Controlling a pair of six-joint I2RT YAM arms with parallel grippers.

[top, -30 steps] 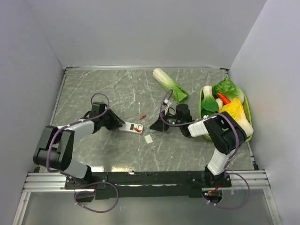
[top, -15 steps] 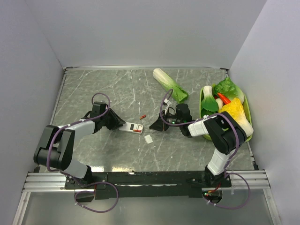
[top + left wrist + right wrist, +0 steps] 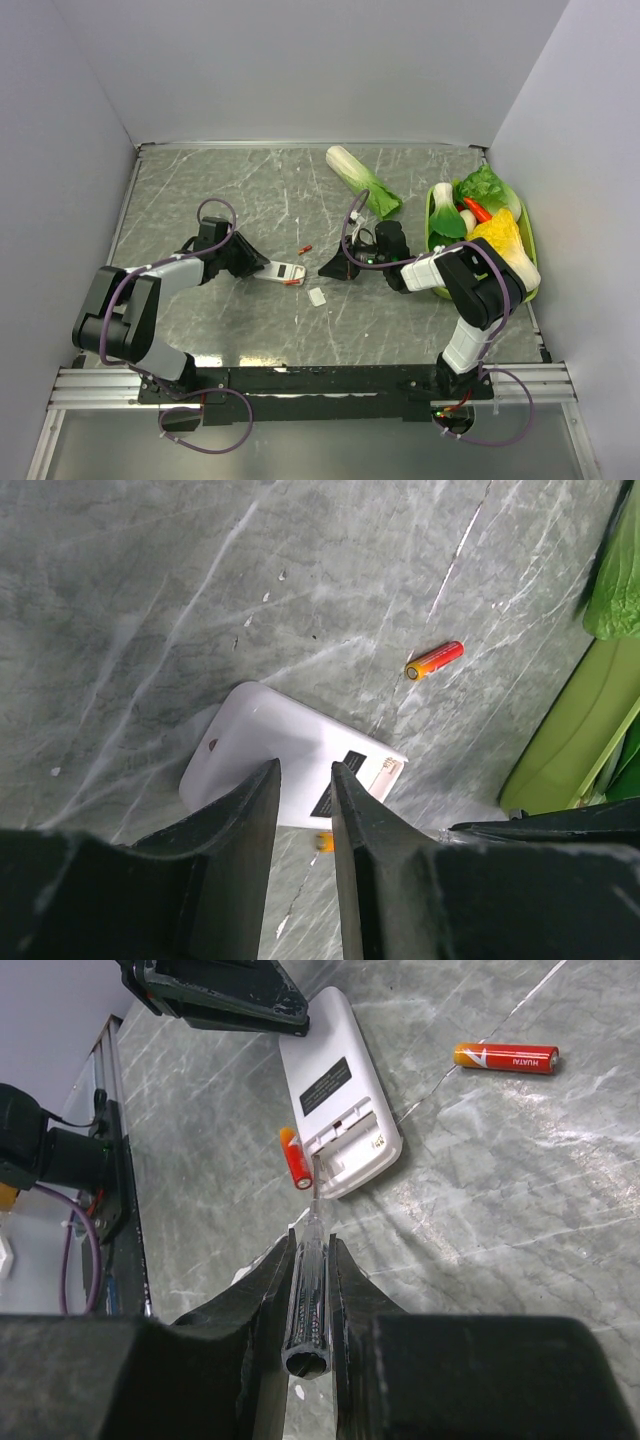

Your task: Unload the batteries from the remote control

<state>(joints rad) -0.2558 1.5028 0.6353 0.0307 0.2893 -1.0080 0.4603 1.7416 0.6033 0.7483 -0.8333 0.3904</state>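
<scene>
Next, my right gripper releases the screwdriver, setting it free on the table (image 3: 346, 272) next to the white cover piece, toward the green basket.
The white remote control (image 3: 283, 271) lies flat at mid-table with its battery compartment open (image 3: 352, 1150). One red battery (image 3: 305, 248) lies just beyond it. The other battery (image 3: 291, 282) lies against its near edge, beside the open compartment (image 3: 295, 1160). My left gripper (image 3: 256, 265) has its jaws nearly together and nothing between them; its tips rest on the remote's left end (image 3: 290, 770). My right gripper (image 3: 334, 268) is shut on a clear-handled screwdriver (image 3: 308, 1300). The screwdriver's tip touches the compartment edge next to the near battery.
The small white cover piece (image 3: 317, 296) lies on the table near the remote. A napa cabbage (image 3: 362, 180) lies at the back. A green basket (image 3: 532, 262) of vegetables, with a red chili, stands at the right.
The second battery has come out of the remote's compartment and now lies on the table against its near edge. Both grippers have barely moved.
</scene>
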